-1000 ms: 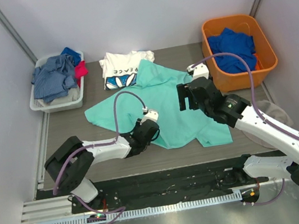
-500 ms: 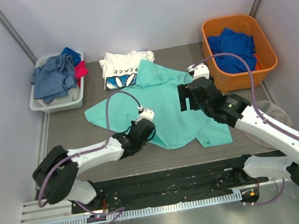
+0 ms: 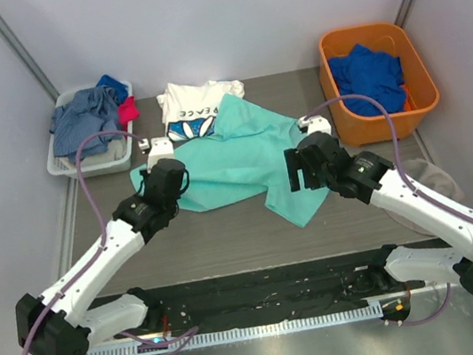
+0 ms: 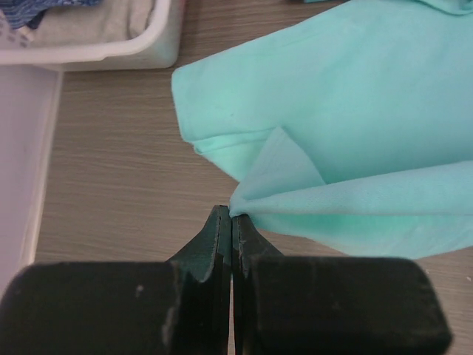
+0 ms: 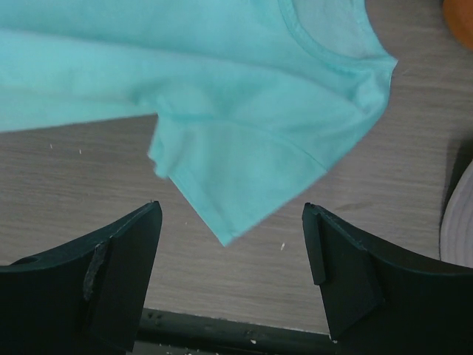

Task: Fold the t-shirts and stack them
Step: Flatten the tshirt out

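The teal t-shirt's sleeve hem ends in a point, and my right gripper will close there, on the near corner of the sleeve (image 3: 304,223) (image 5: 228,238).
The mint-teal t-shirt (image 3: 243,163) lies crumpled across the middle of the table, its front part folded back over itself. My left gripper (image 3: 170,192) is at the shirt's left side. In the left wrist view the left gripper (image 4: 232,214) is shut on a corner of the teal t-shirt (image 4: 332,111). My right gripper (image 3: 303,171) hovers over the shirt's right side. Seen from the right wrist, the right gripper (image 5: 231,214) stands open, and a sleeve of the teal t-shirt (image 5: 259,111) lies between its fingers, not touching them. The white "PEACE" t-shirt (image 3: 194,108) lies at the back, partly under the teal one.
A white basket (image 3: 95,164) (image 4: 111,48) of grey-blue clothes stands at the back left. An orange basket (image 3: 350,128) with a royal blue garment (image 3: 369,75) is at the back right. A pale grey cloth (image 3: 431,183) lies by the right wall.
My left gripper shut on the shirt's front edge and carried it back and to the left, folding the teal shirt over itself. The right gripper stayed open, almost in place.
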